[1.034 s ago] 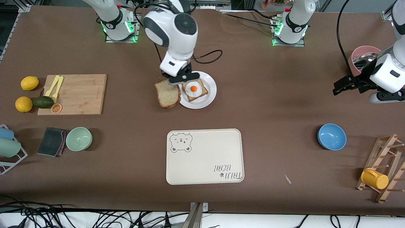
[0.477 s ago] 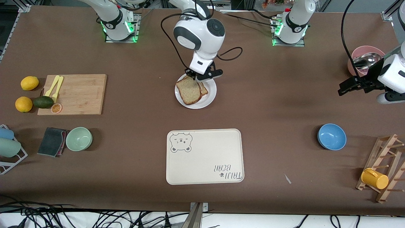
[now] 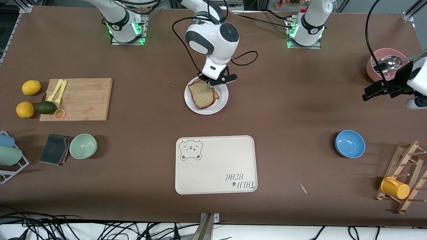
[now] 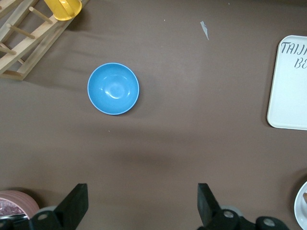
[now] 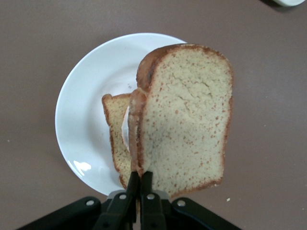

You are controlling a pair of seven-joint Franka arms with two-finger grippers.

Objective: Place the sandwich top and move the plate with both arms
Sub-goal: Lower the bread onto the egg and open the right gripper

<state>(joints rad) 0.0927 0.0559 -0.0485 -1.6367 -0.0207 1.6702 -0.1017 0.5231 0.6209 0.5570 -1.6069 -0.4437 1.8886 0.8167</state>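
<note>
Next, my right gripper releases the sandwich top on the other bread slice (image 3: 206, 93) (image 5: 147, 125), close to the middle of the white plate.
The sandwich top (image 3: 200, 95), a plain brown slice, hangs tilted over the white plate (image 3: 220, 105). My right gripper (image 3: 209, 81) is shut on its crust edge. In the right wrist view the gripper (image 5: 139, 179) pinches the sandwich top (image 5: 184, 120) by its edge above the plate (image 5: 86, 86). Under it lies another bread slice (image 5: 114, 125), mostly covered, and its topping is almost hidden. My left gripper (image 3: 369, 93) hovers open and holding nothing over bare table at the left arm's end, near the pink bowl. Its fingers stand wide apart in the left wrist view (image 4: 141, 203).
A cream bear tray (image 3: 216, 164) lies nearer the front camera than the plate. A blue bowl (image 3: 350, 143), a pink bowl with a ladle (image 3: 383, 63) and a wooden rack (image 3: 405, 176) stand at the left arm's end. A cutting board (image 3: 78, 99) and a green bowl (image 3: 83, 146) lie at the right arm's end.
My right gripper has carried the sandwich top from beside the plate to over the egg slice, covering it. The left arm has drifted farther toward its end of the table.
</note>
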